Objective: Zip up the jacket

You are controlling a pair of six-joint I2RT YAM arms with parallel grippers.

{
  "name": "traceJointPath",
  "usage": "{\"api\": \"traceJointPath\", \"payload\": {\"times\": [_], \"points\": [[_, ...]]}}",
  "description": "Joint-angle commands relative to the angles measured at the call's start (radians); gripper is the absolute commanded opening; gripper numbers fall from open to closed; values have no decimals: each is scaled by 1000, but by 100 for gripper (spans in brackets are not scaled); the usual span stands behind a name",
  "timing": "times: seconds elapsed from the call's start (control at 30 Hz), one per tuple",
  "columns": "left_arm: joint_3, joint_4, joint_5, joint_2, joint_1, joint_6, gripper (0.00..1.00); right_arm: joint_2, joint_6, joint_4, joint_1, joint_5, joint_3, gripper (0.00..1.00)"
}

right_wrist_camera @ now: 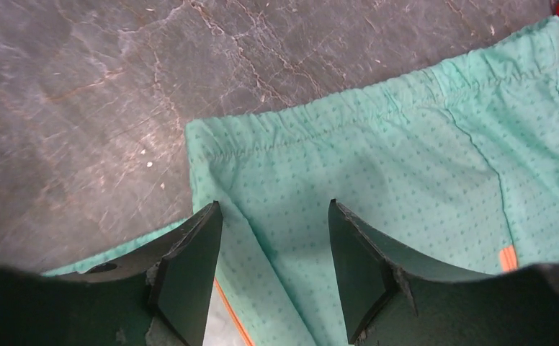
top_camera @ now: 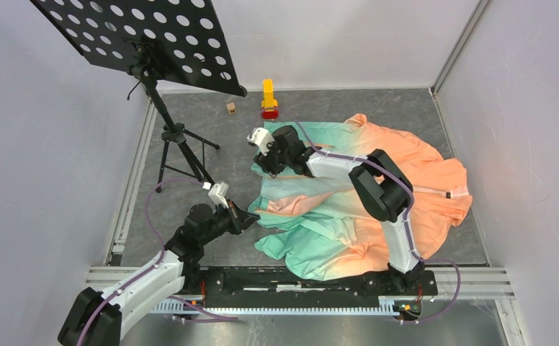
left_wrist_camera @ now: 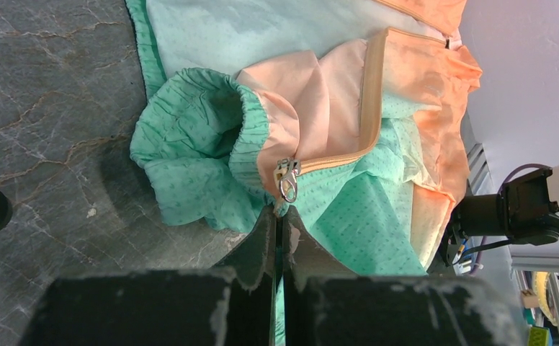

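Observation:
My right fingers straddle flat fabric, green, behind the jacket hem's corner; next I pinch that corner (right_wrist_camera: 207, 141) and bring it to the zipper pull.
The jacket (top_camera: 406, 187) lies crumpled on the grey table, mint green at the left, peach-orange at the right. My left gripper (top_camera: 253, 214) is at its left edge; in the left wrist view it (left_wrist_camera: 279, 211) is shut on a bit of the jacket's green fabric (left_wrist_camera: 349, 216), just below the silver zipper pull (left_wrist_camera: 288, 180) at the end of the orange zipper tape (left_wrist_camera: 369, 108). My right gripper (top_camera: 266, 167) hovers over the jacket's upper left corner; in the right wrist view it (right_wrist_camera: 273, 209) is open, with the green hem (right_wrist_camera: 377, 166) between its fingers.
A black music stand (top_camera: 147, 43) on a tripod (top_camera: 179, 144) stands at the back left. A yellow and red object (top_camera: 269, 99) and a small wooden block (top_camera: 230, 107) sit at the back. White walls close in on both sides.

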Motion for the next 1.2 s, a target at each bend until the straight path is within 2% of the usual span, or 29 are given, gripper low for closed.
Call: {"api": "traceJointPath", "payload": {"times": [0.0, 0.1, 0.23, 0.3, 0.37, 0.53, 0.6, 0.63, 0.67, 0.7, 0.77, 0.87, 1.0, 1.17], "points": [[35, 1, 7, -9, 0, 19, 2, 67, -111, 54, 51, 246, 52, 61], [35, 1, 5, -11, -1, 17, 2, 107, -96, 53, 55, 251, 87, 54], [37, 1, 11, -11, 0, 16, 2, 134, -45, 29, 39, 158, 139, 27], [39, -2, 11, -13, 0, 15, 2, 127, -4, 27, 24, 107, 150, 10], [39, -5, 13, -18, 0, 14, 2, 90, 17, 15, 13, 95, 151, 0], [38, -9, 13, -18, 0, 17, 2, -37, 46, 67, -21, 22, 77, 2], [38, -8, 13, -15, -1, 17, 2, -38, 35, 48, -30, -49, 89, 24], [39, -7, 13, -14, 0, 17, 2, -27, 28, 28, -30, -65, 101, 40], [39, -4, 14, -14, 0, 17, 2, -16, 23, 3, -29, -79, 120, 47], [39, -4, 14, -14, 0, 17, 2, -3, 20, -21, -30, -87, 139, 48], [39, -4, 18, -17, 0, 15, 2, 3, 27, -52, -29, -113, 155, 43], [36, -7, 23, -29, 0, 8, 2, -4, 63, -36, -25, -175, 142, 27], [36, -22, 19, -42, 0, 12, 2, 15, 69, -1, -14, -169, 127, 15], [40, -23, 23, -44, 0, 12, 2, 58, 55, 16, -13, -129, 127, 14]]}}
